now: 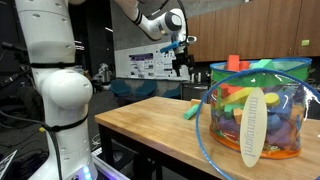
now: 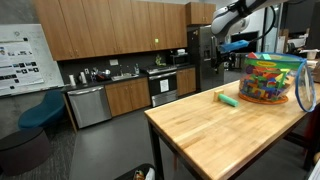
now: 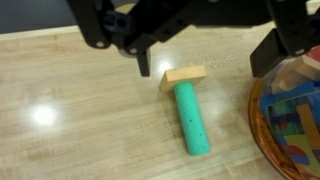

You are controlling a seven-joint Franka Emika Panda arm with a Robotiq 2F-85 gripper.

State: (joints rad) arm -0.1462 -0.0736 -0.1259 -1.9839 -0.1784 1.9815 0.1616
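Note:
Next, I lower my gripper to the middle of the green cylinder (image 1: 192, 109) (image 3: 192, 121) and close it there, clear of the tan wooden block.
My gripper (image 3: 205, 66) is open and empty and comes in from the top of the wrist view. It hangs well above the wooden table (image 3: 70, 120). Below it lies a green cylinder (image 3: 192, 118) with a small tan wooden block (image 3: 183, 76) touching its far end. The left fingertip (image 3: 145, 66) stands left of the block. In both exterior views the gripper (image 1: 181, 58) (image 2: 222, 52) is high over the table's far part, and the green cylinder (image 1: 192, 111) (image 2: 228, 99) lies beside a clear bag of toys (image 1: 255, 105) (image 2: 272, 78).
The clear bag with blue trim holds several coloured toy blocks and shows at the right edge of the wrist view (image 3: 295, 120). The robot's white base (image 1: 80, 164) stands beside the table. Kitchen cabinets and a stove (image 2: 160, 85) lie behind.

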